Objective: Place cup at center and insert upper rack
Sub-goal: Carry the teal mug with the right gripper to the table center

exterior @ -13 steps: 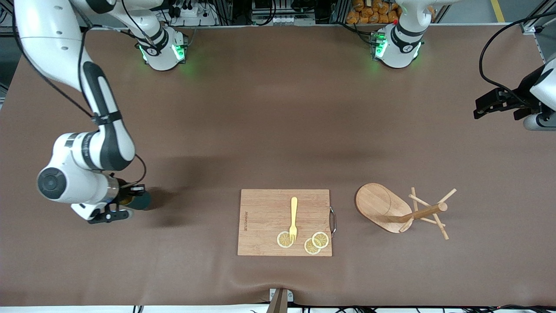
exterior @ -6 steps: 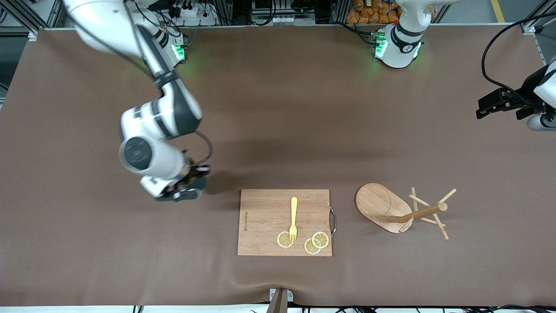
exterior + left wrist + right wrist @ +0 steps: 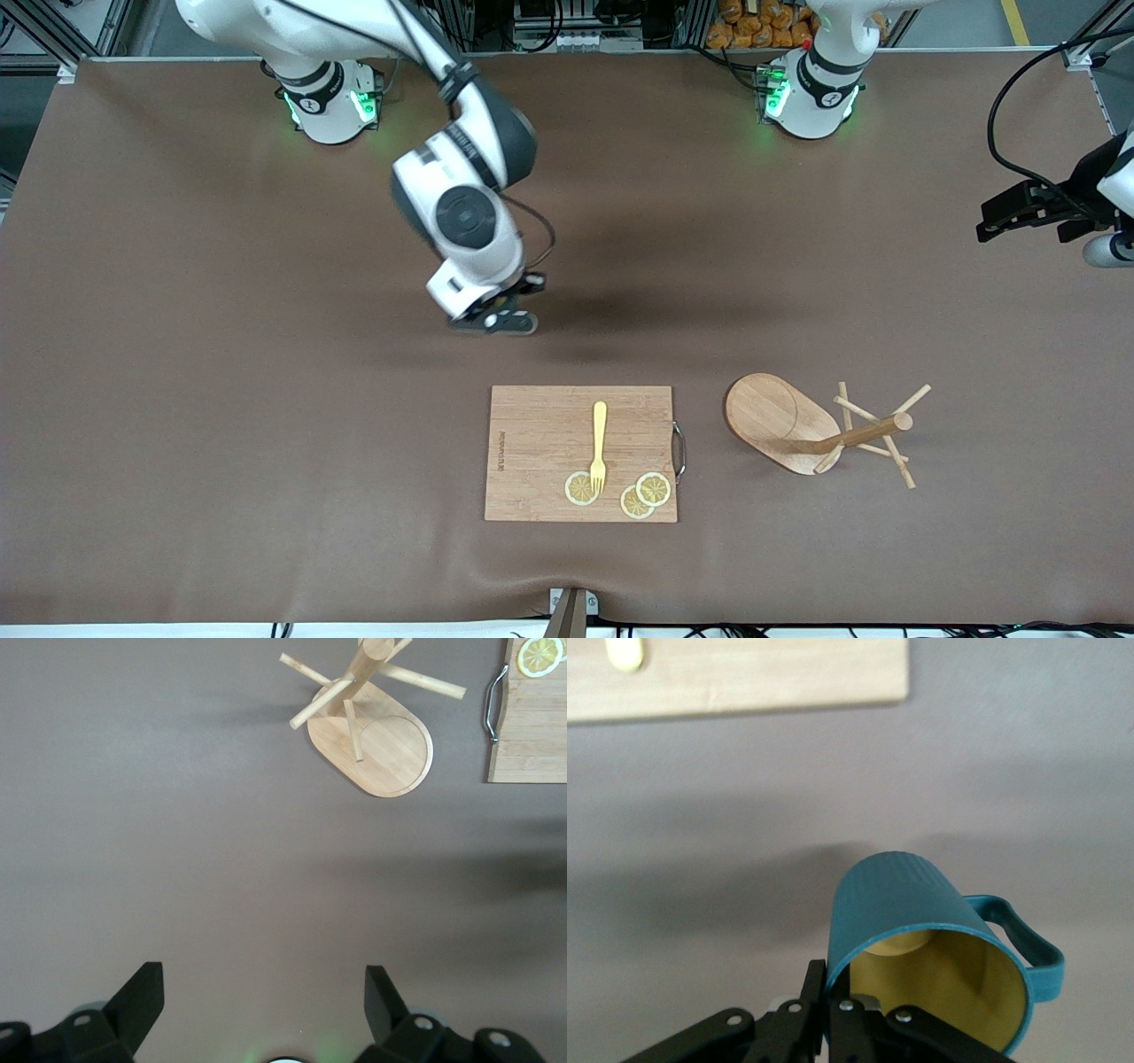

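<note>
I will set the cup down with my right gripper on the bare brown mat [image 3: 566,292] [image 3: 719,952] past the fork's handle end. The cup is now held near the table's middle.
The cup [image 3: 921,904] is dark teal, ribbed, and mustard-yellow inside, with its handle to one side. My right gripper [image 3: 831,981] is shut on its rim, one finger inside and one outside. From the front, the right gripper [image 3: 501,317] hangs over bare mat near the table's middle, and its hand hides most of the cup. The upper rack [image 3: 802,427], a light wooden mug tree with an oval base, is beside the board toward the left arm's end; I cannot tell whether it stands or lies. It also shows in the left wrist view [image 3: 376,731]. My left gripper [image 3: 1014,211] [image 3: 263,992] waits open over that end.
A rectangular wooden cutting board [image 3: 540,443] lies nearer to the front camera than the right gripper. It has a metal handle, and on it are a yellow fork [image 3: 599,443] and three lemon slices [image 3: 645,496]. Brown mat covers the table.
The right arm has carried the cup from the right arm's end of the table to over the middle. The left arm has hardly moved.
</note>
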You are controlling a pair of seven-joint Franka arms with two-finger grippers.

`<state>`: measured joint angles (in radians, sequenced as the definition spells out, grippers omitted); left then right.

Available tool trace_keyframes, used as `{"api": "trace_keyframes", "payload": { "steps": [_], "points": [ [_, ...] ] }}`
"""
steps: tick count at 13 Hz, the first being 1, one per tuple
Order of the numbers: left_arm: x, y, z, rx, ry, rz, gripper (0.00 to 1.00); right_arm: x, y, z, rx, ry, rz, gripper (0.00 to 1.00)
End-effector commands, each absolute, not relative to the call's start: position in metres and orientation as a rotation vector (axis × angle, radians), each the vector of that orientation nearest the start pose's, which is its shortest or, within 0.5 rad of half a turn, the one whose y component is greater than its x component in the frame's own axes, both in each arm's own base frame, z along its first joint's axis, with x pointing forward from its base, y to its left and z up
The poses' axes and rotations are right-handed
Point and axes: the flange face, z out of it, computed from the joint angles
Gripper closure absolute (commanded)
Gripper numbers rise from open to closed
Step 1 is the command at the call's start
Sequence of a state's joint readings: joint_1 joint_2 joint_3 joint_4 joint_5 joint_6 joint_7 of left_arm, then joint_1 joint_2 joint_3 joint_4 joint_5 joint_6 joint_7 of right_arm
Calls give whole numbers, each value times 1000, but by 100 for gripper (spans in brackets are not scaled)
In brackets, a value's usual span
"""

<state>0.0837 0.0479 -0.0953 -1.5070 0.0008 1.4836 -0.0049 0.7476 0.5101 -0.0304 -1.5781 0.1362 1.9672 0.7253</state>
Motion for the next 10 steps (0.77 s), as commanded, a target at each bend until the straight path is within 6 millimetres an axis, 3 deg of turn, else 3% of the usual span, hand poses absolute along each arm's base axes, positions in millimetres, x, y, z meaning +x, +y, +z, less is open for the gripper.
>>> {"api": "trace_keyframes", "payload": {
  "steps": [1, 6, 8, 10],
  "points": [
    [558, -4, 621, -3144, 12, 125, 0, 464, 492, 316, -3163, 146, 275, 100],
    [561, -3, 618, -3145, 10, 123, 0, 433, 540, 283, -3147, 86, 209, 100],
    [562, -2, 617, -3146, 7, 118, 0, 434, 544, 277, -3149, 63, 206, 100],
    [564, -3, 614, -3146, 10, 120, 0, 447, 540, 273, -3137, 83, 181, 100]
  ]
}}
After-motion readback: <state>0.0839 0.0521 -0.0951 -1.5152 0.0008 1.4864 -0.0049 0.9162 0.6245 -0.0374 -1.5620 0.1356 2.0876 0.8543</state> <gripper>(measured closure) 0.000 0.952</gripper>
